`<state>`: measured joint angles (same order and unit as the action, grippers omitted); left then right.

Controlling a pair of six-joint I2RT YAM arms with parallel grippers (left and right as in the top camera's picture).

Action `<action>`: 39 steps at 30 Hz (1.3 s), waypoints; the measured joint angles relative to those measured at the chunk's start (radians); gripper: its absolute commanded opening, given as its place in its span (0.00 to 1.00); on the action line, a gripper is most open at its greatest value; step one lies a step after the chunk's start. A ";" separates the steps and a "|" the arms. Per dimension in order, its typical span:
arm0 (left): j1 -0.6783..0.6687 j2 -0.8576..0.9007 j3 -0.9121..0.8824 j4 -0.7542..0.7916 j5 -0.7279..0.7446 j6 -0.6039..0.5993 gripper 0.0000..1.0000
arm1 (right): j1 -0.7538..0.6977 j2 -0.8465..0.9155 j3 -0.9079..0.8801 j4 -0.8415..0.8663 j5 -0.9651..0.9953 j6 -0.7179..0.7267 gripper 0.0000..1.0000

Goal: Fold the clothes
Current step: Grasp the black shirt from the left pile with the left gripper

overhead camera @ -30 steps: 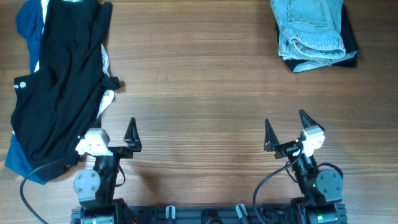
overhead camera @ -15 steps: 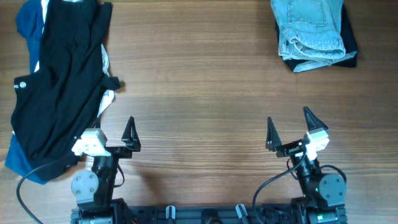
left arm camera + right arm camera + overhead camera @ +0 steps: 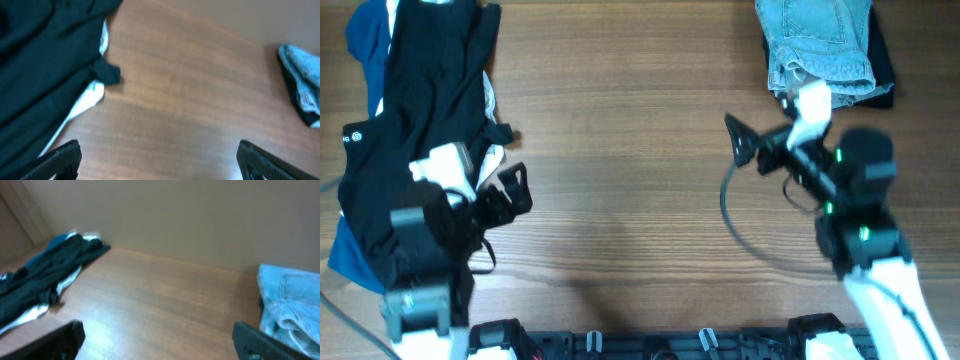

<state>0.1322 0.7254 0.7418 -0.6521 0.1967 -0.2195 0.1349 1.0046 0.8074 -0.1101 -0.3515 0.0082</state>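
Observation:
The edge of the black garment, a little nearer my base than the corner (image 3: pixel 500 134) (image 3: pixel 105 73) that sticks out over the bare table toward the jeans, should be grabbed next by my left gripper.
A loose pile of clothes lies at the table's left: a black garment (image 3: pixel 410 130) over a blue one (image 3: pixel 365 30) and a white one (image 3: pixel 490 160). It shows in the left wrist view (image 3: pixel 40 55) and in the right wrist view (image 3: pixel 50 275). Folded light-blue jeans (image 3: pixel 820 45) lie at the far right on a folded black item (image 3: pixel 885 92), and also show in the right wrist view (image 3: pixel 290 305). My left gripper (image 3: pixel 500 192) (image 3: pixel 160 165) is open and empty beside the pile's right edge. My right gripper (image 3: pixel 765 140) (image 3: pixel 157 340) is open and empty over bare wood, left of the jeans.
The wooden table (image 3: pixel 640 200) runs between the pile and the folded stack. The jeans' edge shows at the right of the left wrist view (image 3: pixel 305 90). A cable (image 3: pixel 730 215) hangs from the right arm. The arm bases sit at the front edge.
Both arms have risen from their rest at the front edge and swung forward: the left toward the clothes pile, the right toward the folded jeans. Both grippers stay open.

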 measured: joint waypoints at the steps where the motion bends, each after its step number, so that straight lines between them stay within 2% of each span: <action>1: 0.000 0.086 0.085 -0.063 0.002 0.000 1.00 | 0.000 0.079 0.077 -0.045 -0.011 -0.003 1.00; 3: 0.000 0.203 0.195 -0.158 0.002 0.000 1.00 | 0.000 0.174 0.168 -0.120 -0.032 -0.004 1.00; 6: 0.000 0.346 0.299 -0.219 0.002 0.000 1.00 | 0.000 0.269 0.229 -0.143 -0.049 -0.011 1.00; 10: 0.000 0.488 0.312 -0.200 0.003 0.000 1.00 | 0.000 0.332 0.233 -0.122 -0.084 -0.075 1.00; 19: 0.000 0.637 0.312 -0.195 -0.011 0.000 1.00 | 0.000 0.357 0.237 -0.067 -0.097 0.006 0.96; 22: 0.020 0.642 0.312 -0.160 -0.052 0.000 1.00 | 0.000 0.463 0.243 0.027 -0.100 0.005 0.94; 23: 0.046 0.643 0.312 -0.100 -0.058 0.000 1.00 | 0.000 0.510 0.243 0.055 -0.101 0.011 0.94; 26: 0.124 0.652 0.314 -0.031 -0.069 0.017 0.99 | 0.000 0.576 0.243 0.056 -0.101 0.026 0.94; 29: 0.135 0.721 0.318 -0.019 -0.069 0.065 0.96 | 0.000 0.581 0.243 0.059 -0.101 0.029 0.94; 31: 0.135 0.816 0.319 -0.016 -0.091 0.083 0.90 | 0.000 0.581 0.243 0.055 -0.101 0.032 0.94; 35: 0.135 0.966 0.319 -0.002 -0.156 0.091 0.89 | 0.000 0.581 0.243 0.028 -0.102 0.033 0.93; 39: 0.135 1.013 0.319 0.043 -0.226 0.092 0.88 | 0.000 0.581 0.243 -0.001 -0.102 0.034 0.92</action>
<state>0.2668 1.7382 1.0603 -0.6094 -0.0296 -0.1276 0.1349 1.5860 1.0504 -0.1112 -0.4538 0.0418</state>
